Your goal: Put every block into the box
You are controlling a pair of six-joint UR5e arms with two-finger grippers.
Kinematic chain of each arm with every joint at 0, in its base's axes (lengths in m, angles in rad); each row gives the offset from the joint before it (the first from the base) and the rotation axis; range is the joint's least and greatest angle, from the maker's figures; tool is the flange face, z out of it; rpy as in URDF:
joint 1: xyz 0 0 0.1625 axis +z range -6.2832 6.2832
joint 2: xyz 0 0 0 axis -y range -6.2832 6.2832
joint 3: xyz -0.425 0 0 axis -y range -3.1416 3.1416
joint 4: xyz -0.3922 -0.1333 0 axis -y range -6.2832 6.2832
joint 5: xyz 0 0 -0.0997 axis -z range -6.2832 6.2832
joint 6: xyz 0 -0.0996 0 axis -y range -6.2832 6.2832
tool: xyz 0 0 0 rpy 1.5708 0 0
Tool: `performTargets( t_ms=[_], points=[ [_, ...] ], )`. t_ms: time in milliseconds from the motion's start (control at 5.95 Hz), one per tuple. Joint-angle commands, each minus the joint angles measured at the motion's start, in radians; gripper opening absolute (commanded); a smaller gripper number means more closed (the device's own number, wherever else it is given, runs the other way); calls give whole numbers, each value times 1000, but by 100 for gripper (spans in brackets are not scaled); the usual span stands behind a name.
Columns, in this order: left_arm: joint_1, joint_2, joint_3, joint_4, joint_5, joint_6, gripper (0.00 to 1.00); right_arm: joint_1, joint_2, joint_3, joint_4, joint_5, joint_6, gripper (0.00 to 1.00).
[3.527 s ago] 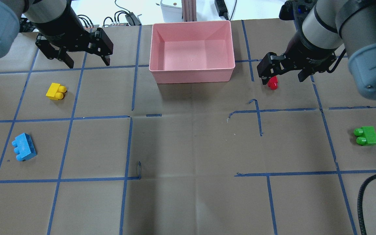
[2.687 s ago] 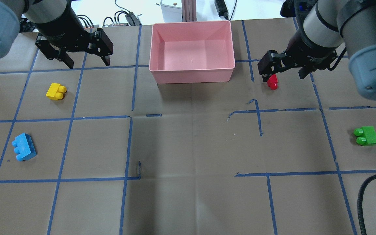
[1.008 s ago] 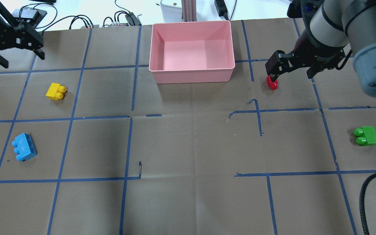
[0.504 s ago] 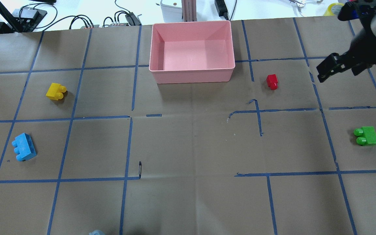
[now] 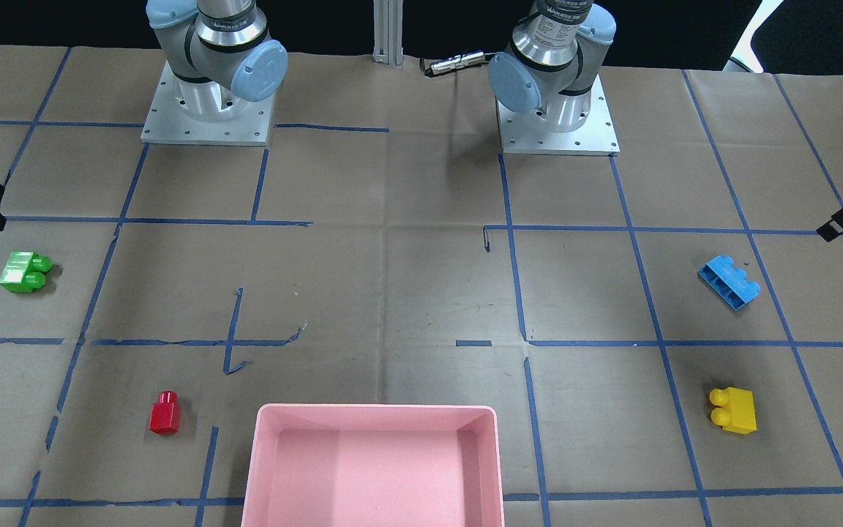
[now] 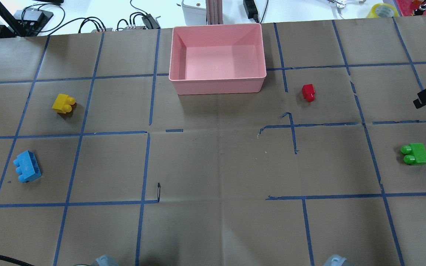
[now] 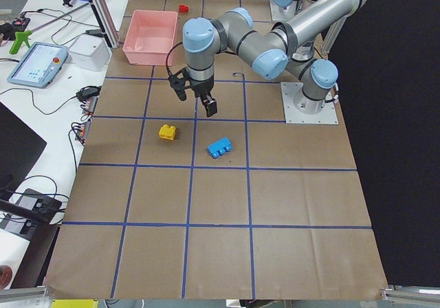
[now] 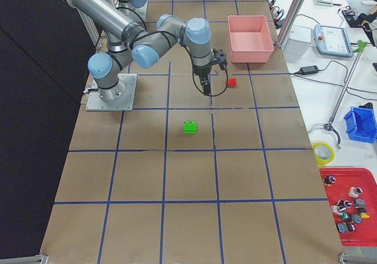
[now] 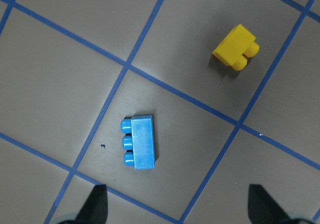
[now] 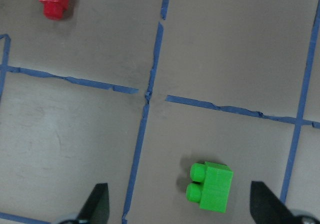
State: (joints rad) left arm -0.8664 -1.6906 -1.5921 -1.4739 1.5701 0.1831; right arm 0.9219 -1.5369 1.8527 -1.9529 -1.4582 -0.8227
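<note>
The robot's left gripper should next go down to the blue brick and grip around the brick's middle [image 5: 730, 281] [image 9: 142, 142], between its two ends.
The pink box [image 6: 216, 87] stands empty at the far middle of the table. The yellow brick [image 6: 63, 103] and the blue brick [image 6: 27, 167] lie on the left. The red brick [image 6: 308, 92] lies right of the box and the green brick [image 6: 415, 153] at the far right. My left gripper [image 9: 178, 206] is open and empty, hovering high above the blue brick [image 9: 139, 143] and the yellow brick [image 9: 236, 47]. My right gripper [image 10: 181, 204] is open and empty, high above the green brick [image 10: 212, 186], with the red brick [image 10: 55, 0] farther off.
Brown paper with a grid of blue tape covers the table [image 6: 216, 166]. Cables and devices lie beyond the far edge [image 6: 139, 18]. In the overhead view only one right finger [image 6: 425, 95] shows, at the right edge. The arm bases [image 5: 560, 110] stand at the robot's side.
Both grippers have swung outward, away from the box and almost out of the overhead view. The right gripper has left the red brick on the table. No brick has moved.
</note>
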Motion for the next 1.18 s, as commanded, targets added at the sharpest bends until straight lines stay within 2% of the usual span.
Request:
performTargets(
  t_ms=[0, 504, 840, 1008],
  points=[
    [27, 5, -144, 120, 1, 2, 99, -93, 142, 34, -142, -10, 0, 99],
    [62, -6, -316, 317, -1, 3, 99, -107, 150, 270, -422, -8, 60, 99],
    [90, -12, -461, 509, -1, 6, 99, -109, 175, 289, -449, -10, 57, 99],
    [92, -41, -479, 564, -1, 15, 99, -118, 187, 289, -449, -11, 56, 99]
  ],
)
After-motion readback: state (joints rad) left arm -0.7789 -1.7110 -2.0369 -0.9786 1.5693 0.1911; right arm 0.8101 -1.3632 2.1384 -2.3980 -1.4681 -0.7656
